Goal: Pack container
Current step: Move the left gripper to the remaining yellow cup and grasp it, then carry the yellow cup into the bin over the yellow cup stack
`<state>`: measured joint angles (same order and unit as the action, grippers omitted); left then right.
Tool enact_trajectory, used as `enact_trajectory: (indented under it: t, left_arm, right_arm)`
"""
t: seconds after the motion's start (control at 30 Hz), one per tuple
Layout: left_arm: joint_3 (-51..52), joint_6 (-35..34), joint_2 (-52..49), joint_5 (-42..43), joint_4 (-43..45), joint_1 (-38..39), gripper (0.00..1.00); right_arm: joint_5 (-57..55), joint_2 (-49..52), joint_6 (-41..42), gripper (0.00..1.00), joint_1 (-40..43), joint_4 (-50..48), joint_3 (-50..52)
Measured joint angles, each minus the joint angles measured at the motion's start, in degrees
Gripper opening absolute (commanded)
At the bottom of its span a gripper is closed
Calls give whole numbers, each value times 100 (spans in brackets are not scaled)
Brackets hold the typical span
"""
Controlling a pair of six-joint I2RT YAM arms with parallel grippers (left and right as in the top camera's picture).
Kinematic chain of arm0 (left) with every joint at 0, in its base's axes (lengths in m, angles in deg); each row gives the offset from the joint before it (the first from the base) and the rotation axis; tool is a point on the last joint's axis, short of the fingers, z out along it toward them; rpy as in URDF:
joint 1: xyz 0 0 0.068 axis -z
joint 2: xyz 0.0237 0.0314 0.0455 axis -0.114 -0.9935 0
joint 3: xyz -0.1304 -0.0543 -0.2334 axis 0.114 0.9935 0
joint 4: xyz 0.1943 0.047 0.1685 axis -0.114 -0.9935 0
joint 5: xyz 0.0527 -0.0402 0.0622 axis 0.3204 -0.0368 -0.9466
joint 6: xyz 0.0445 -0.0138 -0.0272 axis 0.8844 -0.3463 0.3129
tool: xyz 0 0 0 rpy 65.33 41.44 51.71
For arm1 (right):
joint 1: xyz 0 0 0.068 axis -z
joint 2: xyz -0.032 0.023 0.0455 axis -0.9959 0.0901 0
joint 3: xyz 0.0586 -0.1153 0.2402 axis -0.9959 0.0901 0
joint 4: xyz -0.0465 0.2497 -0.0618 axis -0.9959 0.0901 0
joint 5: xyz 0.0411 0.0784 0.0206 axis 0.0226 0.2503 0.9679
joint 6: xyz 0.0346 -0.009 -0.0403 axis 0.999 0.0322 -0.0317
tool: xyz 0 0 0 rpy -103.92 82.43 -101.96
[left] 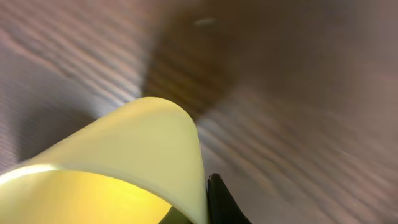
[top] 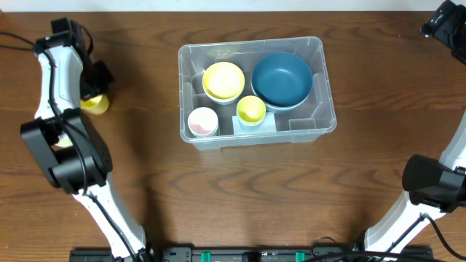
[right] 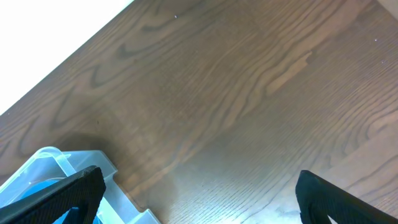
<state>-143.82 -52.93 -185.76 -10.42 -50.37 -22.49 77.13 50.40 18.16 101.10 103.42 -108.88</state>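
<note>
My left gripper is going to release the yellow cup inside the small yellow cup in the clear bin (top: 252, 108).
The container (top: 251, 44), a large clear plastic bin, stands mid-table. Inside it are a yellow bowl (top: 223, 80), a blue bowl (top: 282, 78), a small yellow cup (top: 251, 109) and a pale pink cup (top: 203, 121). Over the far left of the table is another yellow cup (top: 95, 105), held up in the air, and my left gripper (top: 92, 89) is shut on it. In the left wrist view this cup (left: 124, 162) fills the lower left, with one black finger (left: 222, 202) pressed against its wall. My right gripper (right: 199, 202) hangs open above bare wood at the far right back corner (top: 444, 25), holding nothing.
A corner of the clear bin (right: 59, 165) shows at the lower left of the right wrist view. The table's back edge (right: 68, 56) runs close behind the right gripper. Brown wooden tabletop (top: 240, 196) surrounds the bin.
</note>
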Motion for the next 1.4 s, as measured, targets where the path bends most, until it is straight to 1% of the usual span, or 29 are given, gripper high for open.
enact_trajectory:
  t: [0.13, 0.2, 0.27, 0.37, 0.47, 0.57, 0.67, 0.73, 0.9, 1.17, 1.4]
  left_arm:
    - [0, -15, 1051, 264, 15, 553, 6]
    - [-2, -17, 1611, 339, 15, 946, 6]
    - [-13, 0, 2120, 382, 13, 1458, 6]
    - [-44, 138, 2549, 415, 9, 2267, 6]
    - [-59, 367, 2660, 468, -31, 3132, 6]
    - [-59, 721, 2527, 507, -140, 3954, 6]
    - [-55, 1029, 2291, 511, -264, 4572, 6]
    - [-52, 1161, 2135, 494, -341, 4833, 6]
    - [-52, 1322, 1792, 435, -461, 5080, 6]
    - [-52, 1364, 1429, 391, -612, 5088, 6]
    - [-52, 1364, 1338, 424, -647, 5088, 6]
  right_arm:
    - [2, 0, 2, 99, -2, 0, 0]
    - [0, 0, 0, 99, 0, 0, 0]
    - [0, 0, 0, 99, -2, 0, 0]
    - [0, 0, 0, 99, 0, 0, 0]
    - [0, 0, 0, 99, 0, 0, 0]
    - [0, 0, 2, 99, 0, 0, 0]
    - [0, 0, 0, 99, 0, 0, 0]
    - [0, 0, 2, 99, 0, 0, 0]
    - [0, 0, 0, 99, 0, 0, 0]
    - [0, 0, 0, 99, 0, 0, 0]
    - [0, 0, 2, 99, -2, 0, 0]
